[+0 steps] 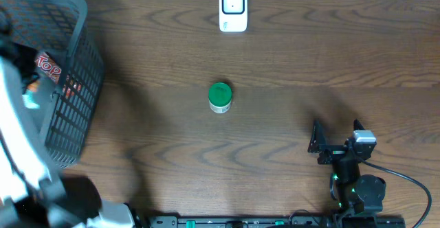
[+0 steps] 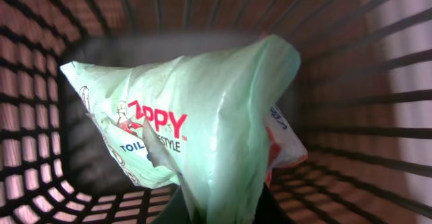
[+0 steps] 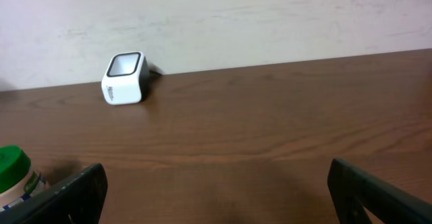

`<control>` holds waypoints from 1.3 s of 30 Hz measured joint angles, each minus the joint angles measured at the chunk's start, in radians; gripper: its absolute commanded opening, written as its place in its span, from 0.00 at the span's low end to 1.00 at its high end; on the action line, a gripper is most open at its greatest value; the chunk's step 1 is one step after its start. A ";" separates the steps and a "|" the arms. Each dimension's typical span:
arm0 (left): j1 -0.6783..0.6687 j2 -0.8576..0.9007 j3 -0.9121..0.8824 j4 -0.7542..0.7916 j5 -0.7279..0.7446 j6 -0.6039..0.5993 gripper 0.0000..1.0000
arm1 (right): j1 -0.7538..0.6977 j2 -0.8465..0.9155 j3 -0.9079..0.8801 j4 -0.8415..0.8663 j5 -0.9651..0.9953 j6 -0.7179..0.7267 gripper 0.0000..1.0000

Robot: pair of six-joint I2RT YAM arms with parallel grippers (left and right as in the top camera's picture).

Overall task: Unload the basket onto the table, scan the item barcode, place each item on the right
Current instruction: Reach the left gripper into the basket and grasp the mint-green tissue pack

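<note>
My left gripper is bunching up the pale green pack's end, so next I rest the pack in the basket and pinch it nearer its red lettering [image 2: 158,119].
Up near the rim of the black mesh basket [image 2: 351,82], my left gripper [image 2: 223,214] is shut on a pale green plastic pack [image 2: 223,109] with red lettering, pinching its lower fold. A red and white packet [image 2: 287,143] lies behind it. From overhead the left arm hangs blurred over the basket [image 1: 79,84], and the gripper itself is hidden there. The white barcode scanner [image 1: 233,9] stands at the far middle of the table, also seen as scanner [image 3: 125,77]. My right gripper [image 1: 337,135] rests open at the near right, with nothing between its fingers [image 3: 74,190].
A small jar with a green lid [image 1: 220,97] stands upright mid-table, and it shows at the left edge as jar [image 3: 13,173]. Other packets [image 1: 48,66] lie in the basket. A pale wall runs behind the table's far edge.
</note>
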 measured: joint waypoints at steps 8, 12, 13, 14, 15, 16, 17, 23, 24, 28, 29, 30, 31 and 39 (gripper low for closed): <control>0.000 -0.077 -0.017 -0.047 -0.063 0.019 0.07 | 0.000 0.000 0.000 0.000 0.000 0.000 0.99; 0.000 0.010 -0.125 -0.034 -0.068 0.023 0.07 | 0.000 0.000 0.000 0.000 0.000 0.000 0.99; 0.000 0.041 -0.156 -0.023 -0.068 0.022 0.07 | 0.000 0.000 0.000 0.000 0.000 0.000 0.99; 0.000 0.069 -0.183 -0.011 -0.068 0.023 0.07 | 0.000 0.000 0.000 0.000 0.000 0.000 0.99; 0.000 0.104 -0.212 0.002 -0.067 0.023 0.07 | 0.000 0.000 0.000 0.000 0.000 0.000 0.99; 0.000 0.130 -0.230 0.008 -0.067 0.023 0.08 | 0.000 0.000 0.000 0.000 0.000 0.000 0.99; 0.000 0.163 -0.254 0.020 -0.063 0.023 0.07 | 0.000 0.000 0.000 0.000 0.000 0.000 0.99; 0.000 0.338 -0.309 0.047 -0.028 0.057 0.40 | 0.000 0.000 0.000 0.000 0.000 0.000 0.99; 0.000 0.360 -0.309 0.048 -0.029 0.066 0.67 | 0.000 0.000 0.000 0.000 0.000 0.000 0.99; 0.000 0.383 -0.309 0.073 -0.026 0.080 0.98 | 0.000 0.000 0.000 0.000 0.000 0.000 0.99; 0.000 0.382 -0.309 0.084 -0.024 0.082 0.98 | 0.000 0.000 0.000 0.000 0.000 0.000 0.99; 0.000 0.382 -0.309 0.092 -0.018 0.082 0.98 | 0.000 0.000 0.000 0.000 0.000 0.000 0.99; 0.000 0.382 -0.309 0.098 -0.015 0.082 0.98 | 0.000 0.000 0.000 0.000 0.000 0.000 0.99; 0.000 0.380 -0.309 0.143 0.004 0.077 0.98 | 0.000 0.000 0.000 0.000 0.000 0.000 0.99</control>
